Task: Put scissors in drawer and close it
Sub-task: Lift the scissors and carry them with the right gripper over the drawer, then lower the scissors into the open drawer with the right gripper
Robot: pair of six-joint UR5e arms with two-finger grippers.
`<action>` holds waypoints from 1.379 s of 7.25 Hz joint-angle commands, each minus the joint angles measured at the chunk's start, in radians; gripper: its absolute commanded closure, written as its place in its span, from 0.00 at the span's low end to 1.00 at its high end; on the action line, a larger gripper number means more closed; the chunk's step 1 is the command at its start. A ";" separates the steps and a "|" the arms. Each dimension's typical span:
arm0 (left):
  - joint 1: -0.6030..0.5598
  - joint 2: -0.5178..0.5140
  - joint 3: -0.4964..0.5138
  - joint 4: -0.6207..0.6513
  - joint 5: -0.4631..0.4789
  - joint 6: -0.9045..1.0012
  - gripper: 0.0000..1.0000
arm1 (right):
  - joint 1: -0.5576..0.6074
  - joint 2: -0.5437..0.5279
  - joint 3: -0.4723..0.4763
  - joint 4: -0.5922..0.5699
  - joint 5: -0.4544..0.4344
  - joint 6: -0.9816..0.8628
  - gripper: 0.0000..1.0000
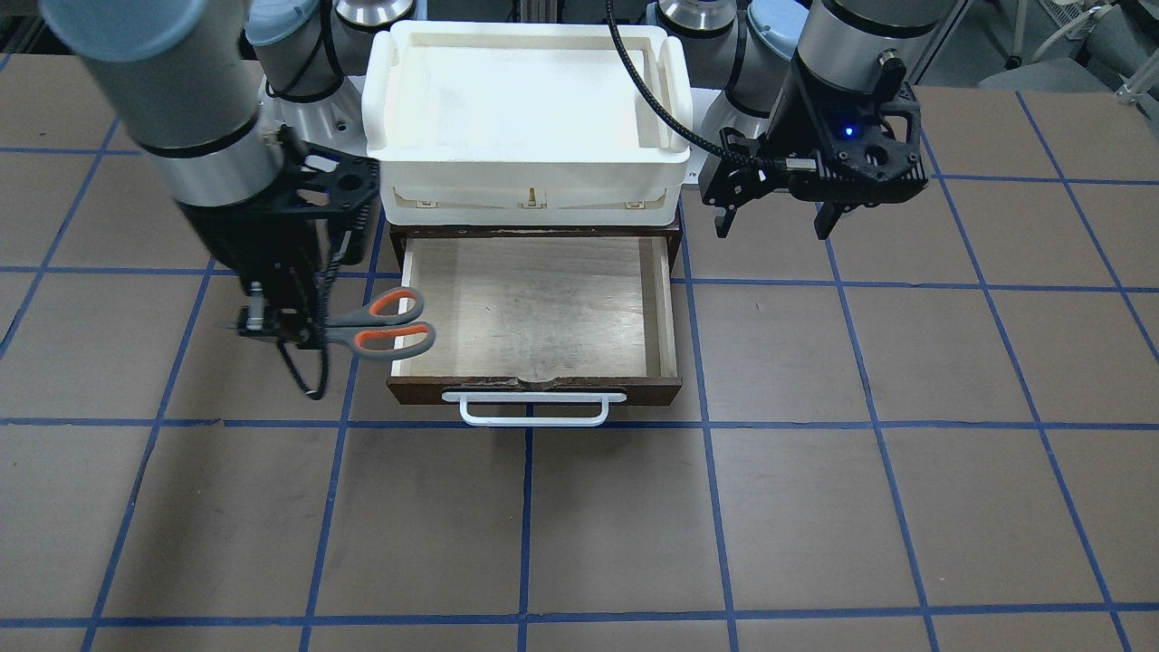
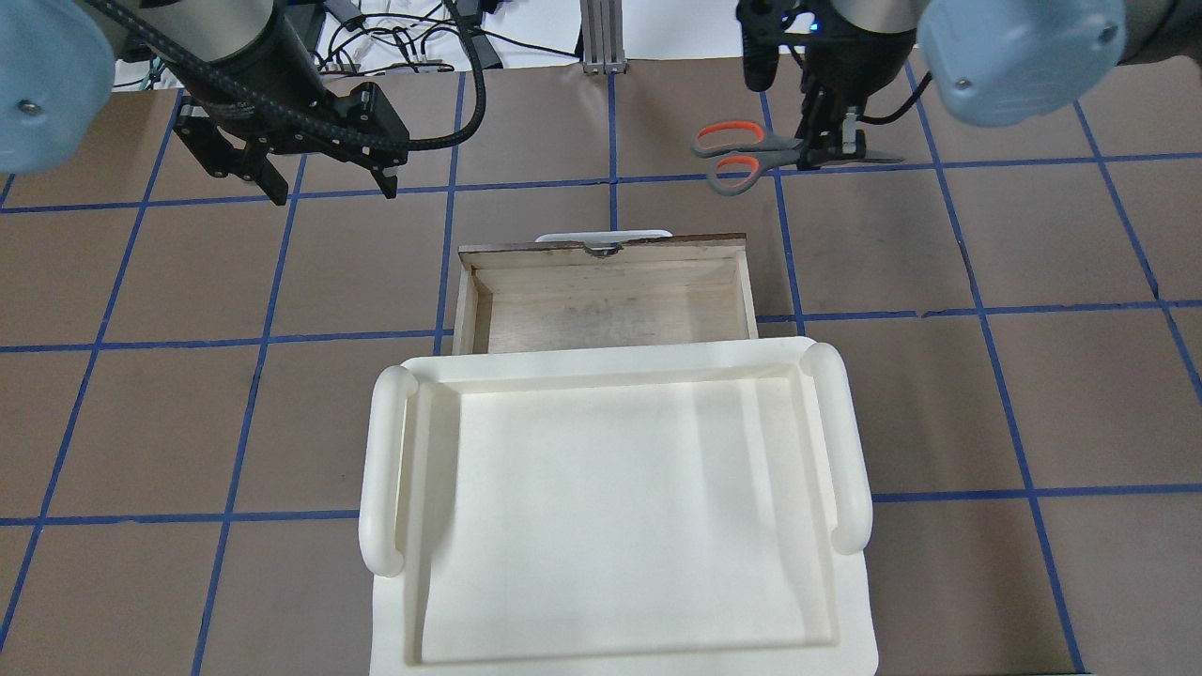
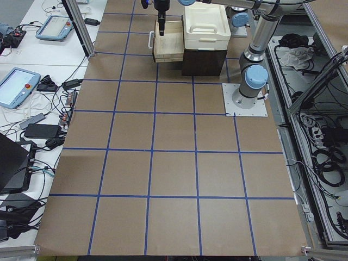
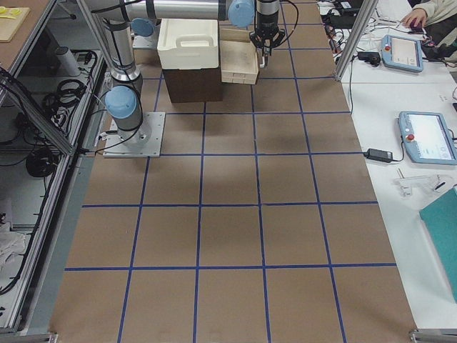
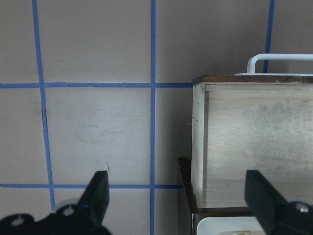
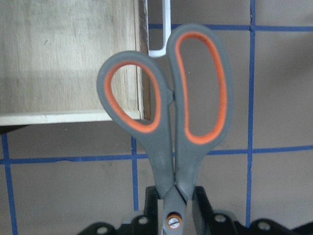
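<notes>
I need to set the scissors down with my right gripper midway across the drawer's bare bottom [image 1: 533,335], slightly toward the white bar handle.
My right gripper [image 1: 276,321] is shut on the scissors [image 1: 355,339] near their pivot and holds them level above the table. The grey-and-orange handles point toward the drawer [image 1: 534,308] and hang at its front corner on my right. The overhead view shows the scissors [image 2: 772,150] beyond the drawer front [image 2: 601,248]. The right wrist view shows the handles [image 6: 168,161] over the drawer's edge [image 6: 63,117]. The drawer is pulled out and empty, its white bar handle [image 1: 534,409] facing away from me. My left gripper [image 1: 774,222] is open and empty, hovering on the drawer's other side [image 5: 177,196].
A white plastic tray-box [image 1: 530,100] sits on top of the dark cabinet [image 1: 670,231] that holds the drawer; it also shows in the overhead view [image 2: 610,507]. Brown table with blue grid tape [image 1: 579,525] lies around it.
</notes>
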 commanded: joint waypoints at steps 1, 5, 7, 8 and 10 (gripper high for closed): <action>0.000 0.000 0.000 0.000 0.000 0.000 0.00 | 0.144 0.015 0.010 -0.001 0.000 0.095 1.00; 0.000 0.000 0.000 0.000 0.006 0.000 0.00 | 0.247 0.033 0.099 -0.024 0.000 0.088 1.00; 0.000 0.000 0.000 0.000 0.006 0.000 0.00 | 0.268 0.076 0.110 -0.067 -0.002 0.092 1.00; 0.000 0.000 -0.002 0.000 0.006 0.000 0.00 | 0.281 0.102 0.110 -0.090 -0.002 0.097 1.00; 0.000 0.000 0.000 0.000 0.006 0.000 0.00 | 0.284 0.117 0.113 -0.090 0.001 0.097 1.00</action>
